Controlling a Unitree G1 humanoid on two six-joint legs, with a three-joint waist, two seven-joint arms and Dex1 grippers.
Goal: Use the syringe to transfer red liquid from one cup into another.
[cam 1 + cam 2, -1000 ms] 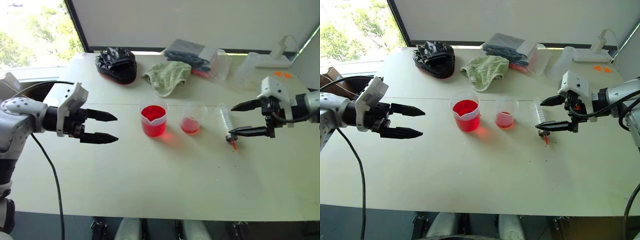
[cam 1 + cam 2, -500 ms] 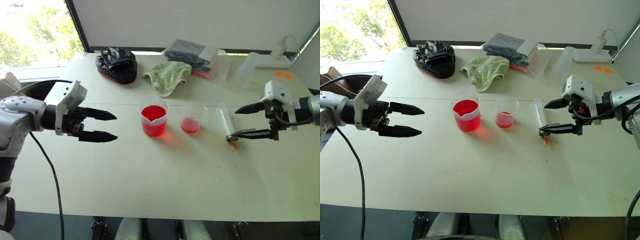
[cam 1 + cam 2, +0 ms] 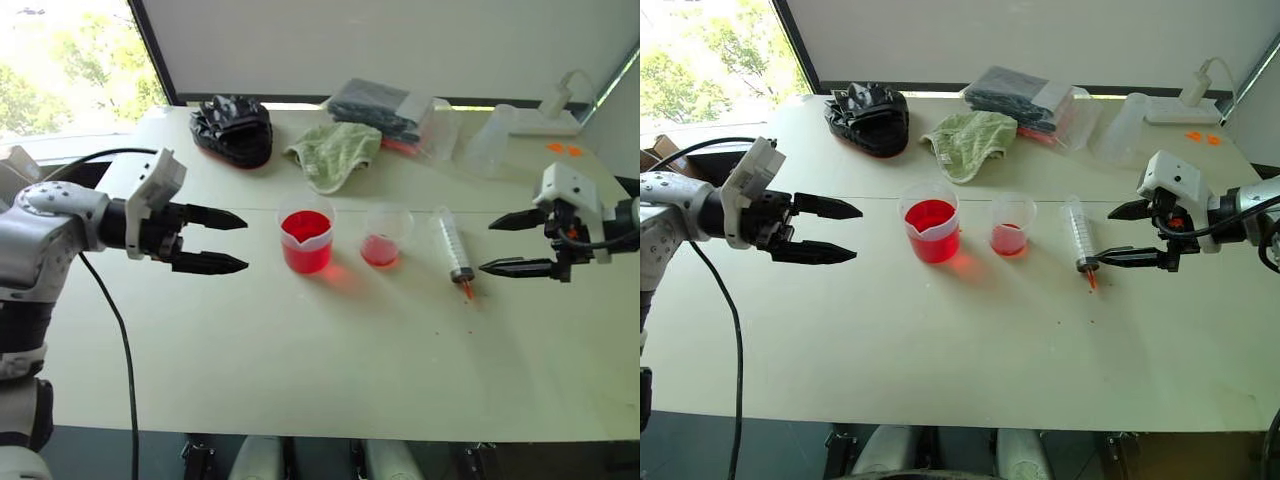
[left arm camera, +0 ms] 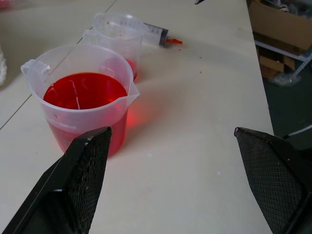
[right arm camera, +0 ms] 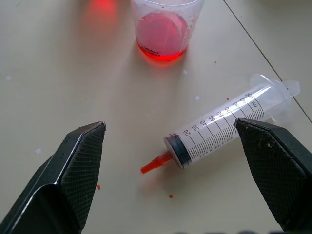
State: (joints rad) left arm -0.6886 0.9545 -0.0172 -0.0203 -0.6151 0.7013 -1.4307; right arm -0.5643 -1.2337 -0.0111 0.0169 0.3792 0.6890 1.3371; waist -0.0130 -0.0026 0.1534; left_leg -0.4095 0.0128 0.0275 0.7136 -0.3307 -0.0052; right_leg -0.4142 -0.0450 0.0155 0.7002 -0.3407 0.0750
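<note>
The clear syringe has an orange-red tip. My right gripper goes to the syringe next and closes on the far half of its body (image 3: 451, 239) (image 5: 236, 115), away from that tip.
The clear syringe (image 3: 453, 248) lies flat on the white table (image 3: 320, 360), its orange-red tip (image 5: 154, 163) pointing toward the near edge; nothing grips it. Left of it stands the smaller plain cup (image 3: 385, 236) with a little red liquid (image 5: 160, 35) at the bottom. Further left is the larger spouted beaker (image 3: 306, 238), roughly half full of red liquid (image 4: 82, 90). My right gripper (image 3: 511, 244) hovers open just right of the syringe, apart from it. Left of the beaker, my left gripper (image 3: 234, 241) is open and empty, pointing at it.
Along the table's far side lie a black bag (image 3: 235, 129), a green cloth (image 3: 335, 152), a packet of dark items (image 3: 385, 108) and clear tubs (image 3: 490, 140). A white power strip (image 3: 555, 118) sits at the far right. Small red drops (image 5: 170, 196) speckle the table near the syringe tip.
My right gripper has drawn away to the right, off the syringe, which stays lying on the table. My left gripper has shifted slightly toward the beaker.
</note>
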